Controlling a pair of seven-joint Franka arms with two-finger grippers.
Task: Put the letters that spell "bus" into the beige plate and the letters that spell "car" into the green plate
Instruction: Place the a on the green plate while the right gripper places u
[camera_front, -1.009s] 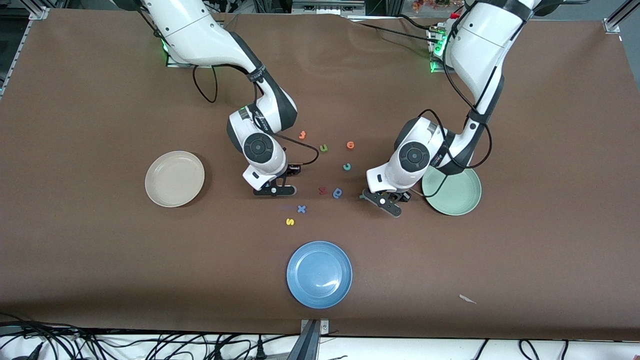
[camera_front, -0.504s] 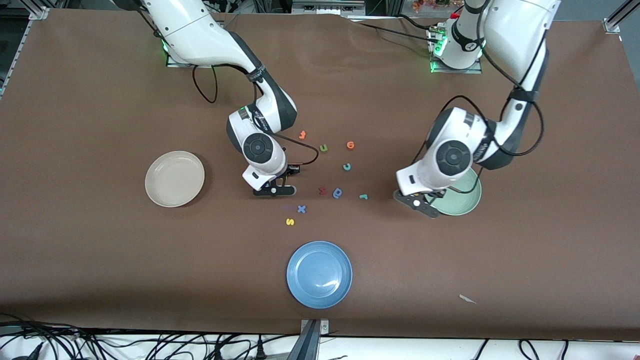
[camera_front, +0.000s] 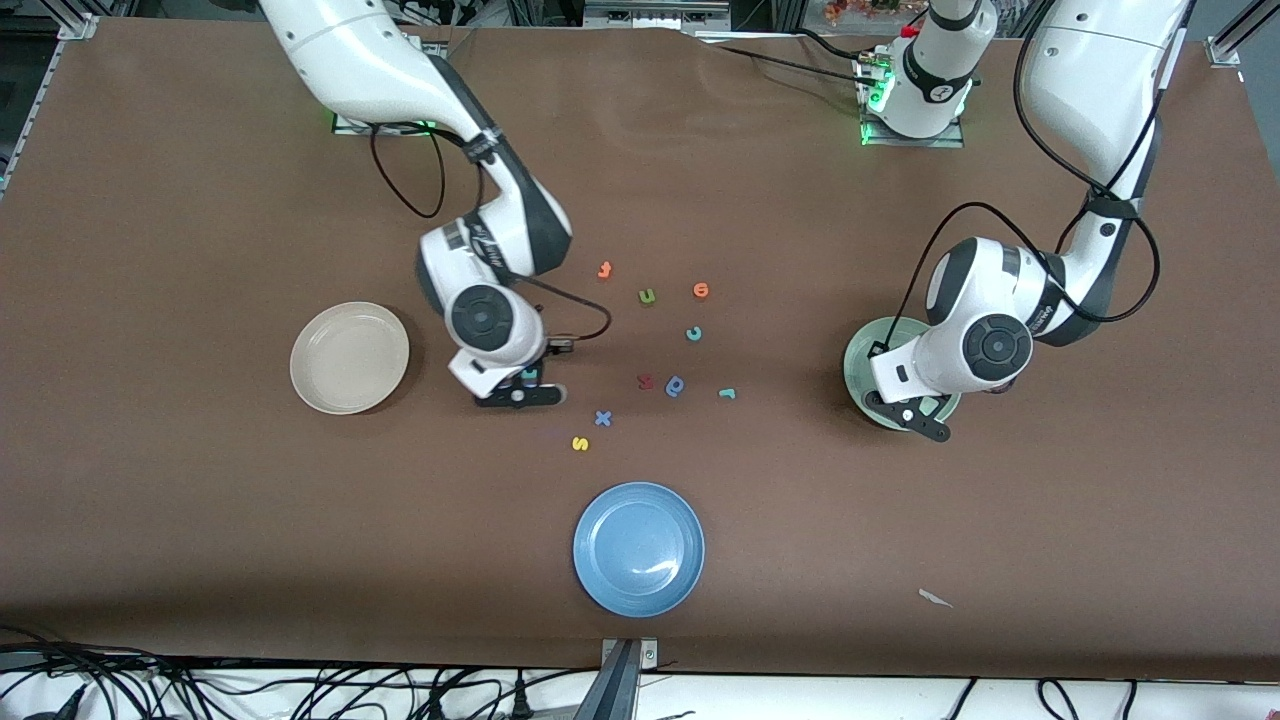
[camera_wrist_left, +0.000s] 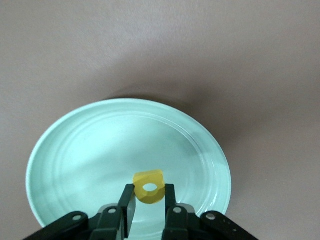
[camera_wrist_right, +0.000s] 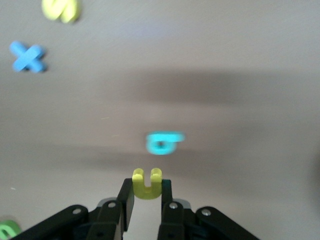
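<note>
I need to use my right gripper to set the yellow "u" down in the middle of the beige plate (camera_front: 351, 360).
My left gripper (camera_wrist_left: 149, 201) hangs over the green plate (camera_wrist_left: 90, 150), shut on the yellow "a" (camera_wrist_left: 149, 187). In the front view that gripper (camera_front: 920, 422) covers much of the green plate (camera_front: 853, 365). My right gripper (camera_wrist_right: 147, 196) is shut on the yellow "u" (camera_wrist_right: 147, 184), above the teal "b" (camera_wrist_right: 163, 142) on the table. It (camera_front: 518, 395) is between the beige plate (camera_front: 349, 357) and the letter cluster. The teal "c" (camera_front: 693, 333), teal "r" (camera_front: 728, 393) and yellow "s" (camera_front: 580, 443) lie on the table.
Other loose letters lie mid-table: orange "t" (camera_front: 605, 269), olive "u" (camera_front: 647, 296), orange "e" (camera_front: 701, 290), a red letter (camera_front: 646, 381), a blue round letter (camera_front: 676, 386) and the blue "x" (camera_front: 603, 418). A blue plate (camera_front: 638, 548) sits nearest the front camera.
My left arm has swung from the letters to over the green plate, uncovering the teal "r". My right gripper has shifted toward the beige plate.
</note>
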